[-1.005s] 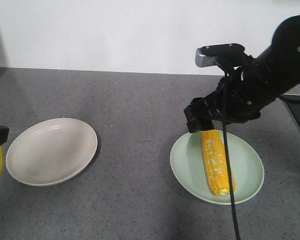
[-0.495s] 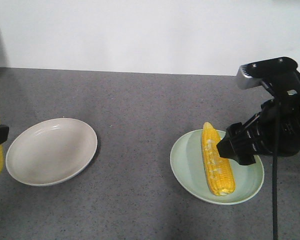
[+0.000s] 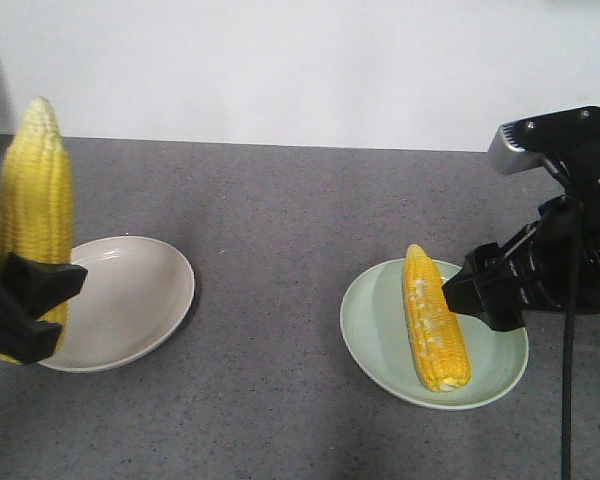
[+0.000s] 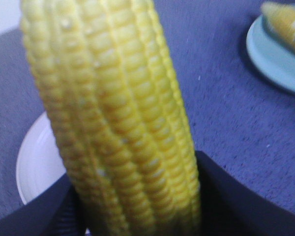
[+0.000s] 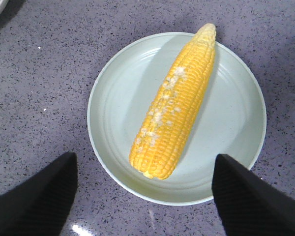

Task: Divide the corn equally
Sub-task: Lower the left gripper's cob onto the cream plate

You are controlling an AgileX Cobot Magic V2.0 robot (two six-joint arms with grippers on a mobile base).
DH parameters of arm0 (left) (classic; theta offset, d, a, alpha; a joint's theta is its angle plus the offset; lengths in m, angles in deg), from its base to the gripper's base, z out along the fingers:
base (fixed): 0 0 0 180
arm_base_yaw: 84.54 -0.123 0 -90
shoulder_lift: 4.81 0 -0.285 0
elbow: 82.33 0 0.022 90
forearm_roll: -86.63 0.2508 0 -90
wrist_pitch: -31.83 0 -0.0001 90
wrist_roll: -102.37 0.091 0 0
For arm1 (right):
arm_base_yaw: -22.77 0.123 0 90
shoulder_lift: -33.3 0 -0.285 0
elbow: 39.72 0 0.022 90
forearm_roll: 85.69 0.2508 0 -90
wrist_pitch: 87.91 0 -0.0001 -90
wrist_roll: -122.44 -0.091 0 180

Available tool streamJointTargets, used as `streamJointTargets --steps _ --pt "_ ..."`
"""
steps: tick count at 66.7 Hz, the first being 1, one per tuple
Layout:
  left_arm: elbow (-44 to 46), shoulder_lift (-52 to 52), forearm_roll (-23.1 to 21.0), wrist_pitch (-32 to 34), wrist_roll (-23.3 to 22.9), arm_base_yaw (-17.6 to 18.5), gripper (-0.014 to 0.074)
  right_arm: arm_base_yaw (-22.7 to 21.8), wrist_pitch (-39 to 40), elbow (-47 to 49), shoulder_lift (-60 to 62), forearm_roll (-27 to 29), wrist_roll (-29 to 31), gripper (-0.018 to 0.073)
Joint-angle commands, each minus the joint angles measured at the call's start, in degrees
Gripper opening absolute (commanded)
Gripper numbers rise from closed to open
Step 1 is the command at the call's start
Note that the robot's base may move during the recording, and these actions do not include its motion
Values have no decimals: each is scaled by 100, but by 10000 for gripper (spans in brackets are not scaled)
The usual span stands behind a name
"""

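My left gripper holds the corn cob. It will let go of it around the middle of the empty white plate (image 3: 99, 280), leaning toward the plate's far rim.
One yellow corn cob (image 3: 435, 318) (image 5: 175, 101) with pale kernel patches lies in the pale green plate (image 3: 500, 352) (image 5: 118, 103) on the right, tip pointing away. My right gripper (image 3: 480, 293) (image 5: 144, 169) hovers above the plate's near edge, open and holding nothing. A second corn cob (image 3: 30, 200) (image 4: 113, 113) stands upright in my left gripper (image 3: 25, 310) (image 4: 137, 196), which is shut on its lower end, over the left rim of the white plate (image 3: 130, 300) (image 4: 37, 162). The white plate holds nothing.
Both plates rest on a grey speckled counter (image 3: 270, 260) in front of a white wall (image 3: 280, 60). A black cable (image 3: 565, 400) hangs down from the right arm beside the green plate.
The left gripper moved in from the left edge with its cob, now over the white plate's rim. The right gripper drew off the cob it let go and stands open beside it.
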Motion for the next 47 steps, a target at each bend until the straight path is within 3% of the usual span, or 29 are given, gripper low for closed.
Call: streamJointTargets --steps 1,27,47 --pt "424 -470 173 144 -298 4 261 -1 231 144 123 -23 19 549" --pt "2126 -2491 1202 -1597 -1154 -69 261 -1 232 144 123 -23 14 549" --pt "2751 -3544 1071 -1785 -1352 -649 261 -1 224 144 123 -23 14 549"
